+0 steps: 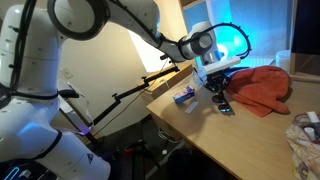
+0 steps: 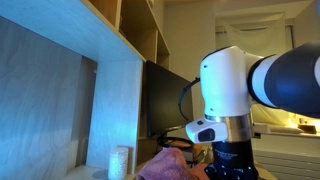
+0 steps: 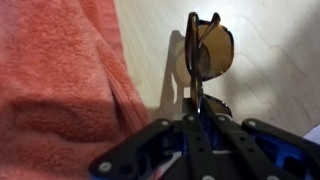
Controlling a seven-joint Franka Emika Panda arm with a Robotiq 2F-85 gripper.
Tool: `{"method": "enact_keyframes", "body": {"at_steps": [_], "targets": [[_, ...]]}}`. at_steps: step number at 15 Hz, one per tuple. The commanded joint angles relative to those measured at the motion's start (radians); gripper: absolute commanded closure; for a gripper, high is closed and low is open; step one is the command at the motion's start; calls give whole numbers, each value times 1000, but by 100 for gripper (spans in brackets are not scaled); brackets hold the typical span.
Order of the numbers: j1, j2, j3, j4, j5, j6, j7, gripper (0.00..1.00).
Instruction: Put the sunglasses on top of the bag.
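Observation:
The sunglasses, now held over the wooden table, will be released by my gripper across the open top of the patterned bag (image 1: 296,135), which is at the near corner of the table.
The sunglasses (image 3: 210,50) have dark brown lenses and a thin frame, and the wrist view shows them edge-on over the pale wooden table (image 3: 270,60). My gripper (image 3: 196,108) is shut on their frame. The towel (image 3: 60,80) is orange-red soft cloth and lies just to the left of the sunglasses in the wrist view. In an exterior view my gripper (image 1: 217,88) hangs low over the table just beside the towel (image 1: 262,88), with the sunglasses (image 1: 223,102) below it. In an exterior view the arm hides the sunglasses and only a corner of the towel (image 2: 160,167) shows.
A small blue object (image 1: 183,97) lies on the table (image 1: 200,125) near its edge, beside the gripper. A patterned bag (image 1: 305,135) lies at the near corner. A white cylinder (image 2: 119,161) stands by the wall shelf.

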Motion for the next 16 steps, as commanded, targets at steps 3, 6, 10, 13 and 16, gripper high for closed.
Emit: {"method": "enact_keyframes", "body": {"at_steps": [3,6,10,13,16], "targets": [[-65,-105,-7,-58,63,20,-9,97],[-138,-154,-16,-95,133,59,-3,97],[-238,-226,-33,-166,233,126,-12,97],[-293,-244,-45,-183,296,142,-23,97],[-315,-246,-62,-188,326,182,-14,97]]}}
